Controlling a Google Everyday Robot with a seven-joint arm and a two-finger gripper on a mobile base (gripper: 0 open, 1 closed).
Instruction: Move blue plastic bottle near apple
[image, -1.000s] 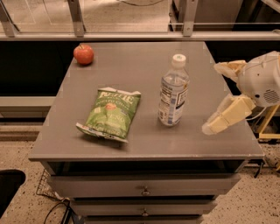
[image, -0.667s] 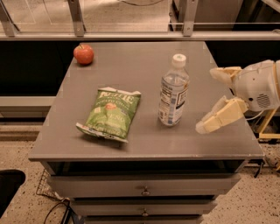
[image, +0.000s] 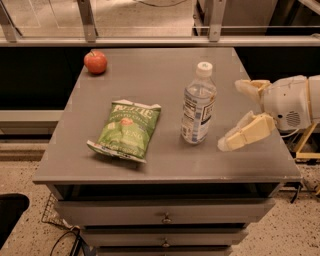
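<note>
Next, I bring my gripper closed around the plastic bottle's middle (image: 198, 103), at a spot that is well below the bottle's white cap.
The clear plastic bottle (image: 198, 104) stands upright on the grey table (image: 165, 65), right of centre, white cap on top. The red apple (image: 95, 62) sits at the table's far left corner. My gripper (image: 235, 115) comes in from the right, just right of the bottle and at its height. Its two pale fingers (image: 245, 132) are spread apart and hold nothing, with a small gap between them and the bottle.
A green chip bag (image: 127, 129) lies flat on the table left of the bottle, between it and the apple's side. Drawers (image: 165, 218) sit under the tabletop. A metal railing (image: 150, 40) runs behind the table.
My gripper has moved left, closer to the bottle. The bottle, apple and chip bag have not moved.
</note>
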